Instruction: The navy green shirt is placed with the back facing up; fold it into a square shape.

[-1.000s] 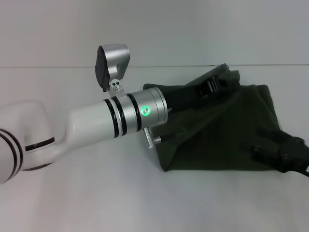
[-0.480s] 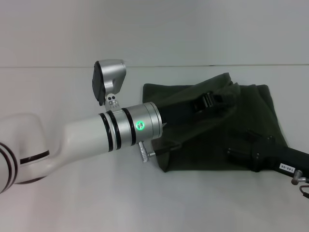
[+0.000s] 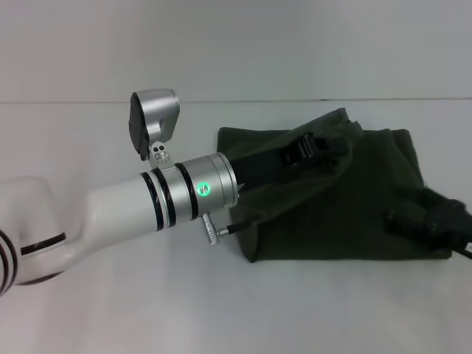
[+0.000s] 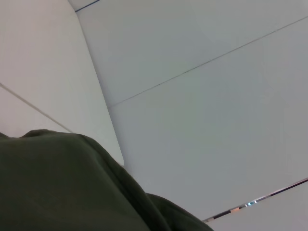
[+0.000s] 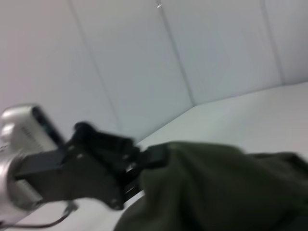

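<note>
My left gripper will put the shirt's raised fold down on the shirt's far edge (image 3: 361, 139), just past the tips of its fingers.
The navy green shirt (image 3: 346, 214) lies partly folded on the white table, plain side showing, with no lettering in sight. My left gripper (image 3: 318, 146) reaches in from the left and is shut on a raised fold at the shirt's far edge, holding that cloth off the table. The right wrist view shows this gripper (image 5: 144, 159) clamped on the edge of the shirt (image 5: 221, 187). In the left wrist view, dark cloth of the shirt (image 4: 57, 183) fills the near corner. My right gripper (image 3: 417, 221) is low at the shirt's right near corner, its fingers hidden against the dark cloth.
The white table (image 3: 110, 310) stretches to the left and in front of the shirt. My left forearm (image 3: 147, 206) crosses above the table's left half. A white wall (image 3: 236, 44) rises behind the table's far edge.
My left arm has drawn back leftward, taking the held fold with it. My right gripper slid left along the shirt's near edge, then returned to the right corner.
</note>
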Available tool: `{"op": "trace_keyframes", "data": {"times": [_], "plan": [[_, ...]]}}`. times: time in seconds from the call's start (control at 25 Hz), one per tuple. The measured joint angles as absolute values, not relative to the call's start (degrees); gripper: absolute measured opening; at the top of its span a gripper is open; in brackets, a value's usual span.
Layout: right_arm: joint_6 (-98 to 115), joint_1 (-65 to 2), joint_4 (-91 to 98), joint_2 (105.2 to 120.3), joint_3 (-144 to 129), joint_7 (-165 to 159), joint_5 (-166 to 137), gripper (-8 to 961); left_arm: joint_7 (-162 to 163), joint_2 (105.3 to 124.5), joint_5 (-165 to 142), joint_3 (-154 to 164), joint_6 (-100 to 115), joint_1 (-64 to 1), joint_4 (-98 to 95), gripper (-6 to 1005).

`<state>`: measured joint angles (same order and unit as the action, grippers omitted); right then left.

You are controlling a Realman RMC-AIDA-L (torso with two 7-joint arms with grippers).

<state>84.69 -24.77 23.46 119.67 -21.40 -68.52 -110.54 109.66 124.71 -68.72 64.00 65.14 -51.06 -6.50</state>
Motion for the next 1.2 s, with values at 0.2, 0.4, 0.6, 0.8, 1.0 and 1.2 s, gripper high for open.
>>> {"op": "trace_keyframes", "data": {"times": [0.2,0.4,0.6,0.8,1.0,1.2], "plan": [[84.4,-23.2,24.2,119.63,-18.2,-68.4,-108.9,945,109.6,124.71,-68.8,64.2,65.1,-50.7,-6.5,46],[84.4,-23.1,24.2,119.6,-17.7,-68.3,-108.8,945,109.6,124.71,-68.8,64.1,65.1,-50.5,-6.5,49],[84.2,-23.5,24.3,119.61,-17.6,-68.4,-108.8,945,109.0,124.71,-68.7,63.3,67.7,-49.9,-6.5,53],[83.8,-24.2,24.3,119.8,-17.0,-68.5,-108.4,945,107.1,124.71,-67.7,62.8,70.8,-49.7,-6.5,82],[83.8,-24.0,24.0,119.77,-17.0,-69.0,-106.7,944,107.2,124.71,-67.7,62.8,71.8,-49.3,-6.7,214],[83.1,-24.4,24.4,119.01,-18.2,-74.9,-106.2,944,100.4,124.48,-68.2,63.1,82.5,-42.5,-13.8,388]]}}
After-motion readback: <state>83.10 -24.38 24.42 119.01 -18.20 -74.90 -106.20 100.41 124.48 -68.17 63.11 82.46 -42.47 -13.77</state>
